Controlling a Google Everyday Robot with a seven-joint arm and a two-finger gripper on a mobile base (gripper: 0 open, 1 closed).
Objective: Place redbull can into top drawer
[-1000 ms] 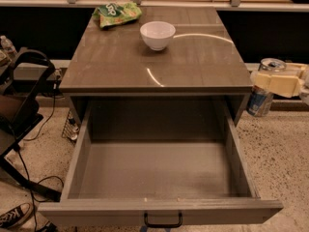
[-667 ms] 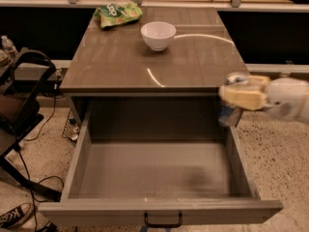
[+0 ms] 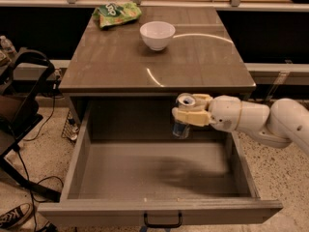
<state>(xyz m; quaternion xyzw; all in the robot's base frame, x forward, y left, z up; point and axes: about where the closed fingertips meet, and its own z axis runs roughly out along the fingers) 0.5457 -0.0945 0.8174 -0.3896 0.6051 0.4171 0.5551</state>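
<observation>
I should release the redbull can, now upright above the drawer, toward the back of the drawer's bottom (image 3: 136, 153), off centre toward the black chair.
The top drawer (image 3: 159, 210) is pulled wide open below the grey cabinet top, its grey box empty and its small black handle at the front. My gripper (image 3: 189, 114) comes in from the right on a white arm and is shut on the redbull can (image 3: 184, 116), a slim silver and blue can with a shiny top. It holds the can upright above the back of the drawer, right of centre, just in front of the cabinet's front edge.
A white bowl (image 3: 157, 34) and a green snack bag (image 3: 116, 13) lie on the cabinet top (image 3: 116, 62). A black chair (image 3: 19, 110) and cables stand at the left. A shoe (image 3: 13, 215) lies at bottom left. Speckled floor lies on both sides.
My arm has moved left with the can, from outside the drawer's right side to over the back of the open drawer.
</observation>
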